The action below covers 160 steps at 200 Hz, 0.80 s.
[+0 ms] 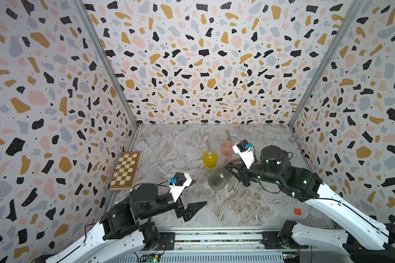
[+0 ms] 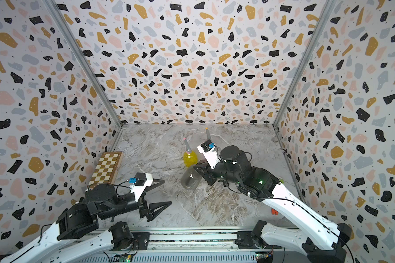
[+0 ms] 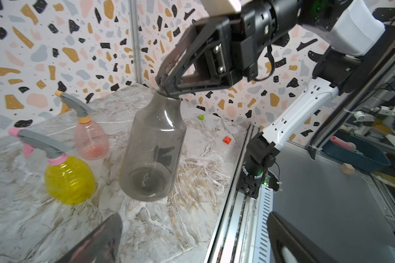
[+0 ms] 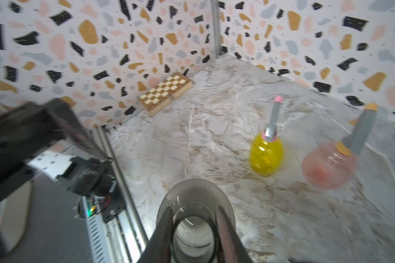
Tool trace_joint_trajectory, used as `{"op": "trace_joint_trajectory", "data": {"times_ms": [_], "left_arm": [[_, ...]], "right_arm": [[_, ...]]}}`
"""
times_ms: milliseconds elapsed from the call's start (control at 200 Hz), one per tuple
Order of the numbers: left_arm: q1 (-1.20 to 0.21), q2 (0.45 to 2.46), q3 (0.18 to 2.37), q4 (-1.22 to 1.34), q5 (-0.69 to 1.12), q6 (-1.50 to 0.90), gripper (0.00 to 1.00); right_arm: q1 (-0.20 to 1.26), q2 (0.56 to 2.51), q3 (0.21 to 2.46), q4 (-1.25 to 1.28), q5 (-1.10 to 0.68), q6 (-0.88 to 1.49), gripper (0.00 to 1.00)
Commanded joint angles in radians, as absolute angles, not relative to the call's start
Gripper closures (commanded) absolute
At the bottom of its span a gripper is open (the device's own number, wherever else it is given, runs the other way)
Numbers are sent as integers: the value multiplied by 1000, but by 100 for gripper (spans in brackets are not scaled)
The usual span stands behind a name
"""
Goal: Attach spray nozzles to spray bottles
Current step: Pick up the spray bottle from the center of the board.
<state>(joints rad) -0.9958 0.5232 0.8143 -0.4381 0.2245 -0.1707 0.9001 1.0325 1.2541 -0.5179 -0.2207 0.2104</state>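
I need to release the smoky grey spray bottle from my right gripper between the open fingers of my left gripper (image 1: 196, 195).
My right gripper (image 1: 228, 167) is shut on the open neck of the smoky grey spray bottle (image 1: 218, 178), which leans over the middle of the table; the right wrist view looks down into its mouth (image 4: 195, 205) between the fingers. Behind it stand the yellow bottle (image 1: 209, 159), topped by a grey nozzle with a pink trigger (image 3: 41, 143), and the pale pink bottle (image 1: 226, 149), topped by a grey nozzle with an orange trigger (image 3: 75, 104). My left gripper (image 1: 200, 192) hangs open and empty at the front left of the grey bottle.
A folded chessboard (image 1: 126, 170) lies against the left wall. A small red block (image 1: 297, 211) sits at the front right, a green block (image 3: 201, 117) near the right wall. The metal rail (image 1: 214, 236) runs along the table's front edge.
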Motion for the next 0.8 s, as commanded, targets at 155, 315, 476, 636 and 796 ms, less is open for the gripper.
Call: {"op": "trace_joint_trajectory", "data": {"times_ms": [155, 315, 476, 636, 796], "left_arm": [[-992, 527, 818, -349, 398, -149, 1], [-992, 531, 817, -342, 428, -155, 1], [-992, 538, 816, -351, 399, -156, 1], [-992, 544, 821, -361, 364, -157, 1], [-992, 542, 821, -350, 397, -163, 1]], "right_arm": [[903, 1022, 1359, -519, -612, 201, 100], [909, 1035, 1362, -431, -693, 239, 100], [947, 1052, 1359, -321, -728, 285, 100], [1012, 1086, 1399, -277, -697, 285, 100], [1047, 1091, 1401, -197, -640, 309, 100]]}}
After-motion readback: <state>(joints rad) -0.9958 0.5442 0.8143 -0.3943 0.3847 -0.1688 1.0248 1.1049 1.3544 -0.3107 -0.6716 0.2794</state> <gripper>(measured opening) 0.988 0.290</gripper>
